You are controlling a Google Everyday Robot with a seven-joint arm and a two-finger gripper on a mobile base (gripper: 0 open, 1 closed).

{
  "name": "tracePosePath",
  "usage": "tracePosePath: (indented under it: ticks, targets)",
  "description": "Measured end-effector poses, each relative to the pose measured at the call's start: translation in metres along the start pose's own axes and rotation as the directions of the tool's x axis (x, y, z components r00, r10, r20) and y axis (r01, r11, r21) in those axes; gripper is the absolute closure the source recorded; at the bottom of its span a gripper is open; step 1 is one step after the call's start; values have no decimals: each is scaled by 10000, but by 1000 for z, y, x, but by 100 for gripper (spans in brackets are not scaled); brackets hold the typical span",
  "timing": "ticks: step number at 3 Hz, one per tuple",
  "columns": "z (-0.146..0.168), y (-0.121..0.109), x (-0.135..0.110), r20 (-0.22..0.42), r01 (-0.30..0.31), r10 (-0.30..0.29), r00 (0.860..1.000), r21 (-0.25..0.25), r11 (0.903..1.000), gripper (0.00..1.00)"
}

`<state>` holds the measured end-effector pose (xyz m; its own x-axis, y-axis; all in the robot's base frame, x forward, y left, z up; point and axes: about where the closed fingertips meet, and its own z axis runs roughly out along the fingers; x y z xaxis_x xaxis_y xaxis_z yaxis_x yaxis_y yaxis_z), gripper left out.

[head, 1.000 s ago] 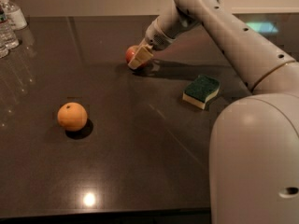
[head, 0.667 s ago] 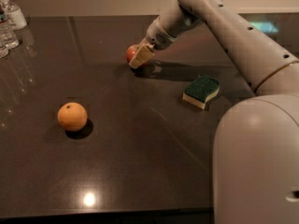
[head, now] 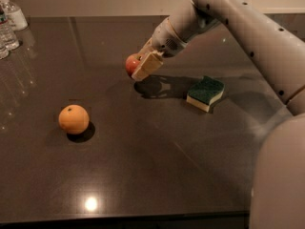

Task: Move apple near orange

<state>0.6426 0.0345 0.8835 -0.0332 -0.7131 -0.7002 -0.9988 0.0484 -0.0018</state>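
Note:
The robot's gripper should release the apple on the dark table (head: 111,112) beside the orange, on the side that faces the sponge.
The small red apple (head: 131,64) is held between the tan fingers (head: 147,66) of my gripper (head: 139,66), lifted a little above the dark table (head: 157,166), with its shadow below to the right. The gripper is shut on the apple, which is partly hidden by the near finger. The orange (head: 74,119) sits on the table to the lower left of the apple, well apart from it.
A green and yellow sponge (head: 205,93) lies right of the gripper. Clear water bottles (head: 9,23) stand at the far left corner. My arm (head: 238,23) crosses the upper right, and my pale body (head: 279,175) fills the lower right.
The gripper holds the apple in both earlier frames and now. The apple has risen slightly off the table, with its shadow now separated below it.

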Motion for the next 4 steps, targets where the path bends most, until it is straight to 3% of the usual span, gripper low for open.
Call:
tracePosePath:
  ticks: [1,2,3,4]
  targets:
    - [3,56,0,21,629,-629,9980,-819,9947,100]
    - [14,101,-2,-4,1389,-1402,9901,-1317,9815,100]
    - [30,132,-7,-61,2169,-2206,9754,-1581,9633,100]
    - [38,146,-13,-36,2632,-2673,9636,-1619,9511,100]
